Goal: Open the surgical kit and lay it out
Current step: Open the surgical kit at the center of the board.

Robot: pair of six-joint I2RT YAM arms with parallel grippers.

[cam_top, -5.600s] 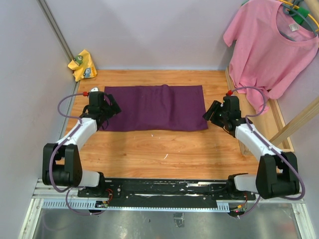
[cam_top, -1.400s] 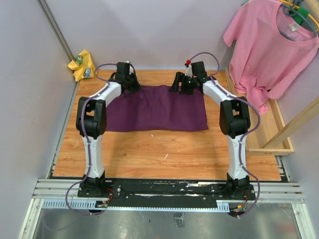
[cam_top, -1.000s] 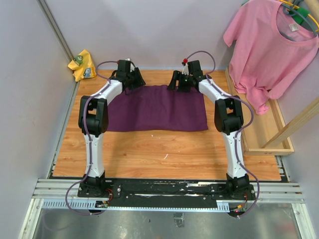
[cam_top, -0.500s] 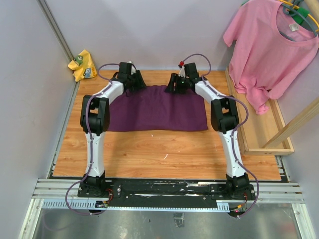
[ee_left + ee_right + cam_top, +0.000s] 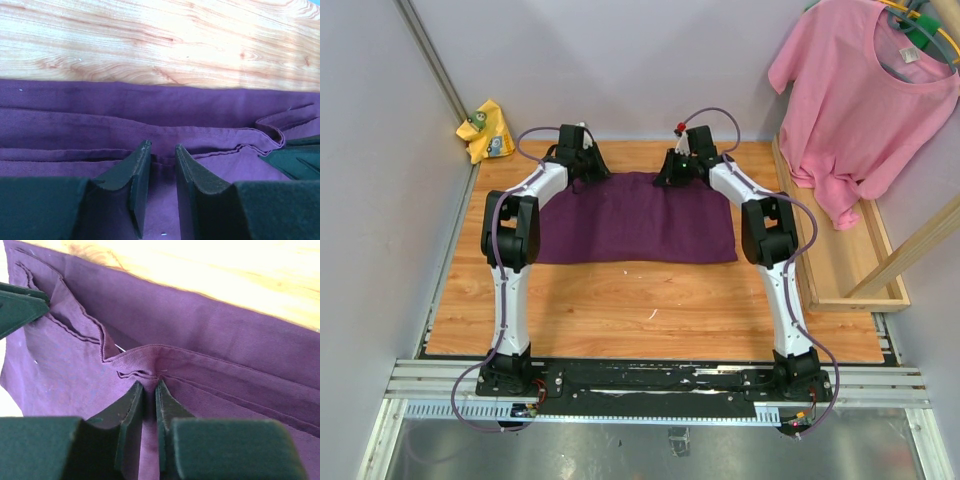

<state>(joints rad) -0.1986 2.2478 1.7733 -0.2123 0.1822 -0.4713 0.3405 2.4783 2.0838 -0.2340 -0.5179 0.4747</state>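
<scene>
The folded edge of the cloth wrap sits loose between my left gripper's fingers, so I need to open them and pinch the wrap farther in from that edge [image 5: 162, 192] before I pull.
The surgical kit shows only as a dark purple cloth wrap [image 5: 635, 220], folded flat on the wooden table; its contents are hidden. Both arms reach to its far edge. My left gripper [image 5: 592, 165] sits left of centre on that edge. In the left wrist view its jaws [image 5: 161, 149] stand narrow, with a ridge of layered cloth [image 5: 150, 105] between the tips. My right gripper [image 5: 675, 172] is at the far edge right of centre. In the right wrist view it [image 5: 149, 385] is pinched on a raised fold of the cloth [image 5: 225, 340].
A pink T-shirt [image 5: 865, 90] hangs at the back right over a wooden frame [image 5: 840, 270] along the table's right side. A yellow rag [image 5: 485, 130] lies in the back left corner. Walls close in behind and on both sides.
Both grippers have narrowed onto the cloth's far edge, the right one now the tighter. Both have moved a long way, from the cloth's sides inward to that edge.
</scene>
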